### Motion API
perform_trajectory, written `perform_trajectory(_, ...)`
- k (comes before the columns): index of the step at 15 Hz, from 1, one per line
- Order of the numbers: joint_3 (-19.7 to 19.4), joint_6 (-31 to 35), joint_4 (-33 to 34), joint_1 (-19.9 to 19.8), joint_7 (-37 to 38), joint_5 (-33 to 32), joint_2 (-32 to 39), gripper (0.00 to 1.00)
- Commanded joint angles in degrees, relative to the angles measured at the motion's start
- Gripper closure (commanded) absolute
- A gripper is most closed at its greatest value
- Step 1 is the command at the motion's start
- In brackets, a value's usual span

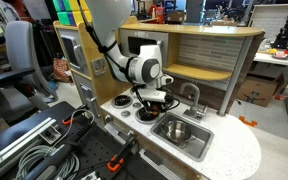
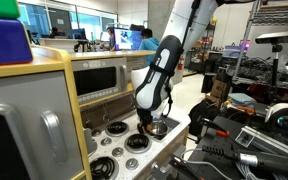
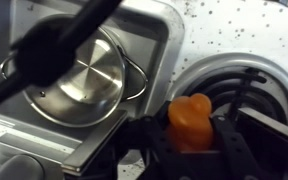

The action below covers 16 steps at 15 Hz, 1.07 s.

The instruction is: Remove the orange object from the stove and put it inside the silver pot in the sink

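My gripper should release the orange object near the middle of the silver pot's shiny bottom [image 1: 178, 135] [image 3: 78, 77], down in the sink.
The orange object [image 3: 190, 118] is a small rounded orange piece. In the wrist view it sits between my gripper's [image 3: 189, 130] two black fingers, which press on both its sides, just over the black stove burner [image 3: 234, 85]. The silver pot [image 3: 79, 80] with two handles stands in the sink [image 3: 149, 20] to the left of the burner. In the exterior views my gripper [image 1: 154, 100] [image 2: 146, 123] is low over the toy kitchen's stove, and the orange object shows in it. The pot shows in the sink [image 1: 177, 129].
A grey faucet [image 1: 192, 95] stands behind the sink, and a black cable on my arm crosses the wrist view as a dark blurred bar [image 3: 64, 40]. Stove knobs [image 2: 119, 160] line the front. A wooden shelf [image 1: 199, 50] rises behind the white countertop [image 1: 234, 150].
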Motion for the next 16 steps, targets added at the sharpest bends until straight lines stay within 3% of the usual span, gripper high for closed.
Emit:
perform_trajectory(1,-1.27,-7.27,3.28,-0.74,2.72,2.15,-0.34,0.97)
perform_trajectory(6,-4.85,-16.85,10.63,-1.43,10.58,3.28,3.65,0.97)
perform_trajectory(11,-3.41,-14.91,19.52,-5.68,15.8,9.05,10.52,0.97)
perform_trajectory(16,-5.04,-15.45,27.82,-5.98,20.75,10.97,17.73,0.97)
